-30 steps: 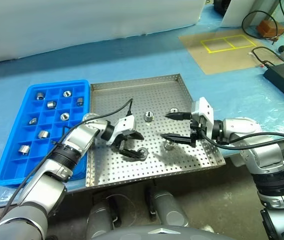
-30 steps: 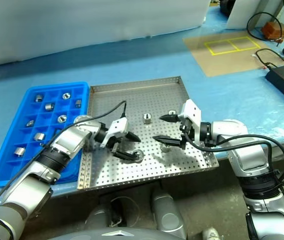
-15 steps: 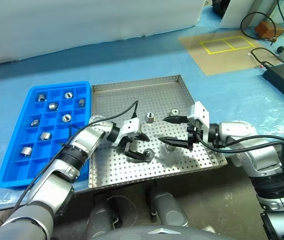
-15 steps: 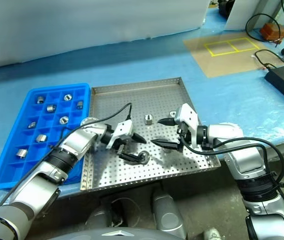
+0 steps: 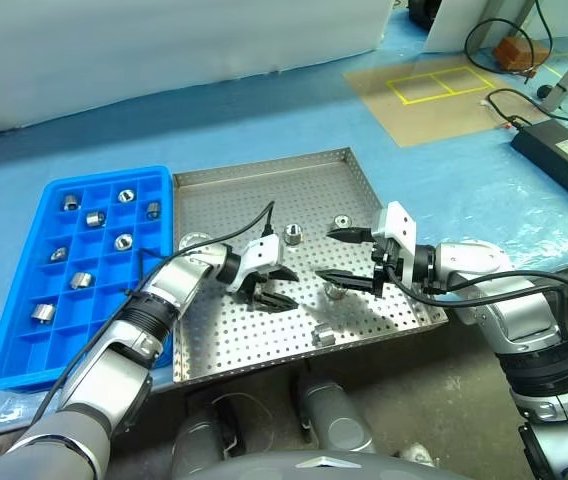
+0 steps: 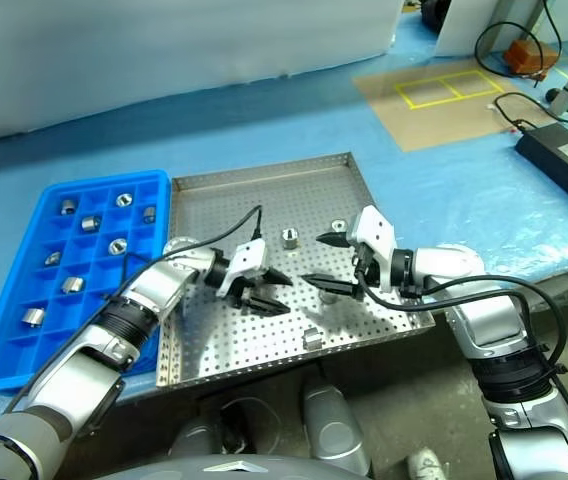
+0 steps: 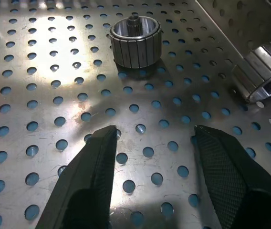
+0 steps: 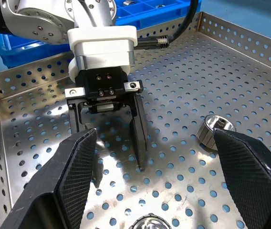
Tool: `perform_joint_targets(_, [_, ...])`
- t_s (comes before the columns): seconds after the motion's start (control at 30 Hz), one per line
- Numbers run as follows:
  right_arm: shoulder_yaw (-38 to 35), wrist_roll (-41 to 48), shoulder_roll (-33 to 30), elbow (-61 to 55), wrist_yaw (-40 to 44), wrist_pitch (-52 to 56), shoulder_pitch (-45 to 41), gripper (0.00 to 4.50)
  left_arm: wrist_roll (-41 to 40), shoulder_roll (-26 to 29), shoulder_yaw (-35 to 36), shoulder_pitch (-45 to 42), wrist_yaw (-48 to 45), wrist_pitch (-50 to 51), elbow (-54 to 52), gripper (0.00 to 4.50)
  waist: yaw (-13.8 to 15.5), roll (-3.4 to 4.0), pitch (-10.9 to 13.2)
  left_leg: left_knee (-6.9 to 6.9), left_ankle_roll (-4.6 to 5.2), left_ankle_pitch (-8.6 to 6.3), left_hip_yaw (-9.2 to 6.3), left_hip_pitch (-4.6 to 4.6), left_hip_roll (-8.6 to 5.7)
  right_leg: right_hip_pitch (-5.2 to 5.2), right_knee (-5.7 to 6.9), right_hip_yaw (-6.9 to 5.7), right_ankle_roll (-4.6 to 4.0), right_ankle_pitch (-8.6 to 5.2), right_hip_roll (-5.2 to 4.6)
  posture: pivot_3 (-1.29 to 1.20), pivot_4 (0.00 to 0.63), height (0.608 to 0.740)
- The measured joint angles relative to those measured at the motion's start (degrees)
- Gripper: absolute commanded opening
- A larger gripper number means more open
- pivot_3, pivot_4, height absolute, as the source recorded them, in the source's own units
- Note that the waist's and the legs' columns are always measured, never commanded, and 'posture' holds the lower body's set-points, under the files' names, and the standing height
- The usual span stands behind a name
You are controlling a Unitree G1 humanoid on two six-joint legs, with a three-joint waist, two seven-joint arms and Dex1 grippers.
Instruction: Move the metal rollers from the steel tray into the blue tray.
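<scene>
The roller ahead is under my right gripper's open fingers, so my left gripper should back away and pick up the roller standing clear [image 5: 292,234] near the centre of the steel tray.
The steel tray [image 5: 244,200] sits in the middle with several metal rollers loose on its perforated floor. One roller [image 5: 292,235] stands near the centre and another roller [image 5: 326,337] lies by the front rim. My left gripper [image 5: 286,287] rests its tips on the tray floor, open, with nothing between the fingers [image 7: 95,157]. A roller [image 7: 135,34] stands a short way ahead of it. My right gripper [image 5: 329,255] hovers opposite, wide open and empty, with a roller [image 5: 334,290] just below it. The blue tray [image 5: 19,300] on the left holds several rollers in its compartments.
The tray's raised rim [image 5: 264,168] borders the working area. A black box with cables [image 5: 564,155] lies on the table at the far right. A brown mat with yellow tape [image 5: 434,85] lies beyond the steel tray.
The roller that lay at my left gripper's tips has slipped away towards the tray's front rim. The left fingers have come closer together. The right gripper has stayed put.
</scene>
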Motion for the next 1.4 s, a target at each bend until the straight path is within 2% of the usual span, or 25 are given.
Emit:
perform_joint_targets(0.27, [0.33, -0.15, 0.13, 0.67, 0.11, -0.16, -0.19, 4.02, -2.69, 1.26, 1.87, -0.01, -2.93, 3.74, -1.18, 2.92, -0.20, 0.00, 0.00, 0.00, 0.00, 0.00, -0.01, -0.10, 0.01, -0.10, 0.01, -0.02, 0.00, 0.00, 0.00, -0.74, 0.150, 0.740])
perform_joint_targets(0.37, [0.37, -0.13, 0.13, 0.68, 0.23, -0.16, -0.60, 4.02, -2.54, 0.85, 5.41, -1.28, 2.59, 1.58, 1.86, 2.92, -0.21, 0.01, 0.01, 0.04, 0.01, 0.01, -0.04, -0.32, 0.01, -0.23, 0.03, -0.08, 0.01, 0.01, -0.01, -0.73, 0.150, 0.740])
perform_joint_targets(0.57, [1.01, -0.26, 0.34, 1.10, 0.26, -0.25, -0.77, 4.02, -3.42, 1.26, 9.89, -3.70, 6.25, -0.54, 2.21, 2.92, -0.06, 0.01, 0.01, 0.03, 0.06, -0.01, -0.06, -0.39, 0.02, -0.26, 0.02, -0.15, 0.03, 0.00, -0.04, -0.72, 0.150, 0.740])
perform_joint_targets(0.77, [1.44, -0.27, 0.85, 1.82, 0.44, -0.69, -1.85, 4.02, -1.16, 1.02, 13.44, -9.02, 15.47, -6.01, 10.59, 2.92, -0.03, 0.00, 0.01, 0.07, 0.06, -0.01, -0.06, -0.41, 0.02, -0.27, 0.03, -0.17, 0.04, 0.00, -0.04, -0.70, 0.150, 0.740])
perform_joint_targets(0.93, [2.00, -0.50, 1.21, 2.82, 0.87, -1.31, -2.80, 4.02, 1.03, -1.99, 14.18, -10.29, 21.56, -9.74, 19.73, 2.92, 0.09, 0.00, 0.01, 0.10, 0.12, -0.03, -0.06, -0.51, 0.01, -0.31, 0.02, -0.18, 0.05, 0.00, -0.06, -0.70, 0.150, 0.740])
perform_joint_targets(1.13, [2.14, -0.88, 1.37, 3.71, 1.29, -1.68, -3.65, 4.02, 0.96, -5.89, 14.04, -10.59, 19.07, -9.71, 22.24, 2.92, 0.17, -0.03, 0.02, 0.18, 0.19, -0.07, -0.08, -0.59, 0.02, -0.34, 0.05, -0.23, 0.05, 0.00, -0.10, -0.71, 0.150, 0.740])
perform_joint_targets(1.23, [2.13, -0.96, 1.34, 3.71, 1.29, -1.68, -3.62, 4.02, 0.98, -6.43, 14.22, -11.57, 19.41, -9.71, 22.94, 3.53, 0.11, -0.03, 0.02, 0.26, 0.20, -0.08, -0.08, -0.57, 0.02, -0.33, 0.12, -0.23, 0.05, 0.00, -0.09, -0.72, 0.150, 0.740])
perform_joint_targets(1.33, [2.13, -1.07, 1.30, 3.70, 1.23, -1.68, -3.24, 4.02, 0.99, -6.53, 14.77, -11.86, 19.72, -9.72, 23.65, 4.46, 0.07, -0.03, 0.02, 0.29, 0.20, -0.08, -0.08, -0.56, 0.02, -0.31, 0.12, -0.23, 0.05, 0.00, -0.09, -0.73, 0.150, 0.740])
perform_joint_targets(1.4, [2.13, -1.13, 1.28, 3.69, 1.15, -1.68, -2.80, 4.02, 1.11, -6.55, 14.83, -12.03, 20.12, -9.73, 24.44, 4.46, 0.04, -0.03, 0.02, 0.30, 0.21, -0.08, -0.08, -0.57, 0.02, -0.32, 0.12, -0.23, 0.05, 0.00, -0.09, -0.73, 0.150, 0.740])
